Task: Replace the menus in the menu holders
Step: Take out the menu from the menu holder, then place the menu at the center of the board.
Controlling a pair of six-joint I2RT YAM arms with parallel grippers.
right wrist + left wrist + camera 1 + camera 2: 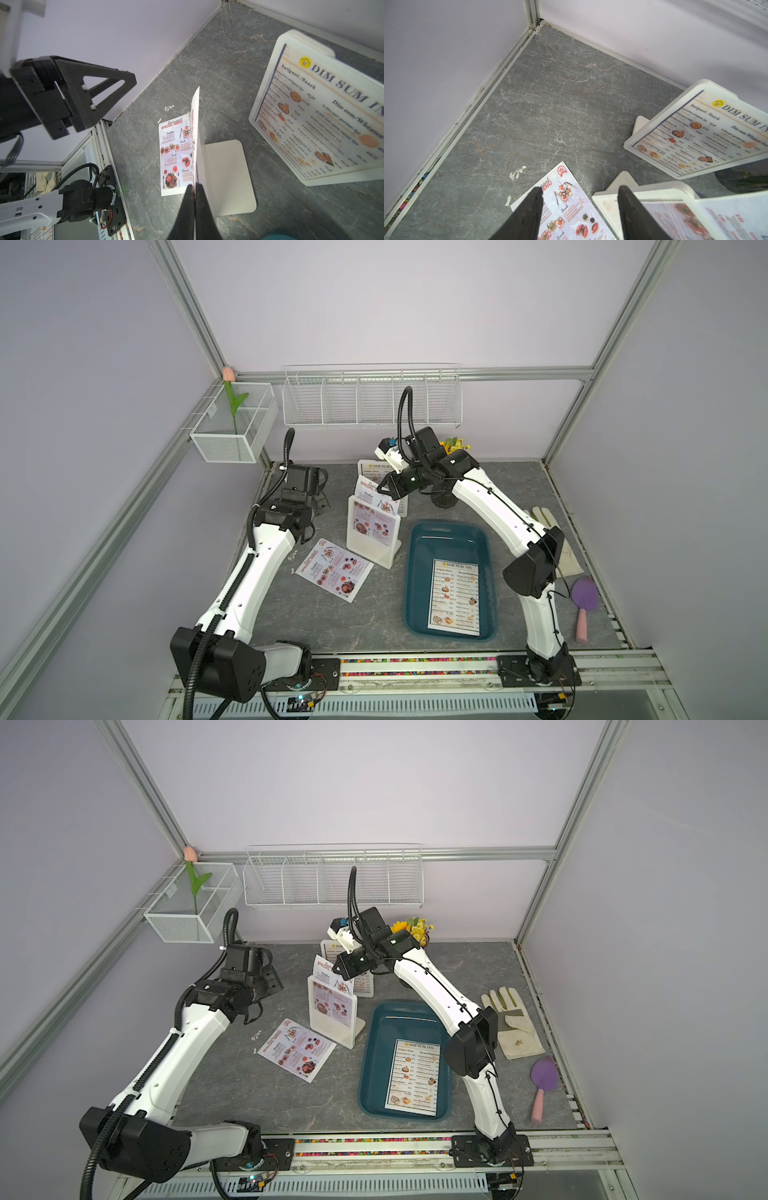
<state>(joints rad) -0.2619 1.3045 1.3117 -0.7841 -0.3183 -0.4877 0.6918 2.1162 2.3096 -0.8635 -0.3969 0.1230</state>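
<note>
Next, my right gripper will let go of the pinkish sheet on the table (303, 612) (141, 156) in front of the flat SPECIAL MENU, partly overlapping it.
A pinkish SPECIAL MENU sheet (369, 489) sticks up out of the near menu holder (365, 545), which shows the same sheet's lower part behind its front pane. My right gripper (195, 187) is shut on that sheet's upper edge (195, 124), seen edge-on. Behind stands the second menu holder (291, 52) with a DIM SUM INN menu (699, 133) inside. Another SPECIAL MENU (334, 568) lies flat on the table. A DIM SUM INN menu (455, 597) lies in the teal tray. My left gripper (579, 191) hovers open above the flat menu, holding nothing.
The teal tray (409, 572) sits right of the near holder. A white glove (511, 1023) and a purple brush with a pink handle (544, 1077) lie at the right edge. A dark pot with yellow flowers (415, 928) stands behind the right arm. Wire baskets (370, 398) hang on the walls.
</note>
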